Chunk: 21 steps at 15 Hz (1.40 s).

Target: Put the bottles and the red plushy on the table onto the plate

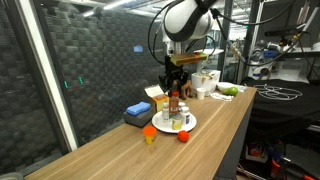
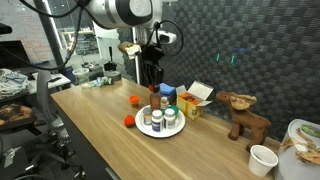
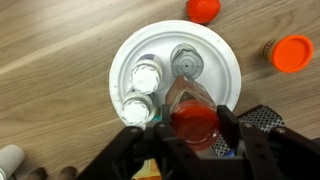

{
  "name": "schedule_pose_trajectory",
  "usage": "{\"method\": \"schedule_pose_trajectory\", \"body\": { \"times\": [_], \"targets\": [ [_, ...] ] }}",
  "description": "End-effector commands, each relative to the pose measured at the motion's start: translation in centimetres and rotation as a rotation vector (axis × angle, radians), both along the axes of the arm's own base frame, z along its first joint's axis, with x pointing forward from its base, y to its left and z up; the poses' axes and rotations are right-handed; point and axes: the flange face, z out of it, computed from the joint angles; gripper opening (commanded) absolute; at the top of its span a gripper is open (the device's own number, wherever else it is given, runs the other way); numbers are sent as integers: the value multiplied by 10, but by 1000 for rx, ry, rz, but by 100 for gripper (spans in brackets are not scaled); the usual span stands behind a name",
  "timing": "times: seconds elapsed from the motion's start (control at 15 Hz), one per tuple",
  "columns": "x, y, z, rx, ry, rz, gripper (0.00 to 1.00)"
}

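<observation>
Next, my gripper releases the bottle with the red-orange lid on the white plate, in among (image 1: 173,117) (image 3: 187,104) the small bottles.
A white plate (image 3: 218,55) lies on the wooden table, also in both exterior views (image 1: 187,126) (image 2: 172,132). Five small containers stand on it: three with white caps (image 3: 146,76) (image 3: 137,107), one with a green lid and one with a grey lid (image 3: 187,63). My gripper (image 3: 193,128) is shut on a bottle of red-orange liquid (image 3: 192,120), held upright over the plate's edge (image 1: 175,100) (image 2: 153,100). Two red-orange round things lie on the table beside the plate (image 3: 203,10) (image 3: 294,52) (image 1: 183,136) (image 1: 149,131). One of them is a red strawberry, the other a tub with an orange lid.
A blue sponge (image 1: 138,113) lies behind the plate. A brown moose toy (image 2: 245,115) and a white cup (image 2: 262,158) stand further along the table. Boxes and clutter (image 1: 205,82) sit at the far end. A mesh wall runs along one side.
</observation>
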Motion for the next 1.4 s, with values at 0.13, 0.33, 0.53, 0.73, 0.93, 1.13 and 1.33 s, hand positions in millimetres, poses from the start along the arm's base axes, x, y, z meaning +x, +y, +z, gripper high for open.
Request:
{"method": "schedule_pose_trajectory", "body": {
  "times": [0.13, 0.33, 0.53, 0.73, 0.93, 1.13, 1.33],
  "targets": [
    [10, -3, 13, 2, -35, 33, 24],
    [11, -3, 12, 6, -35, 49, 24],
    [10, -4, 8, 7, -27, 63, 24],
    [10, -7, 5, 9, -24, 66, 24],
    [11, -10, 3, 13, -32, 77, 24],
    [14, -12, 5, 19, -49, 81, 24],
    [16, -13, 7, 20, -63, 88, 24]
  ]
}}
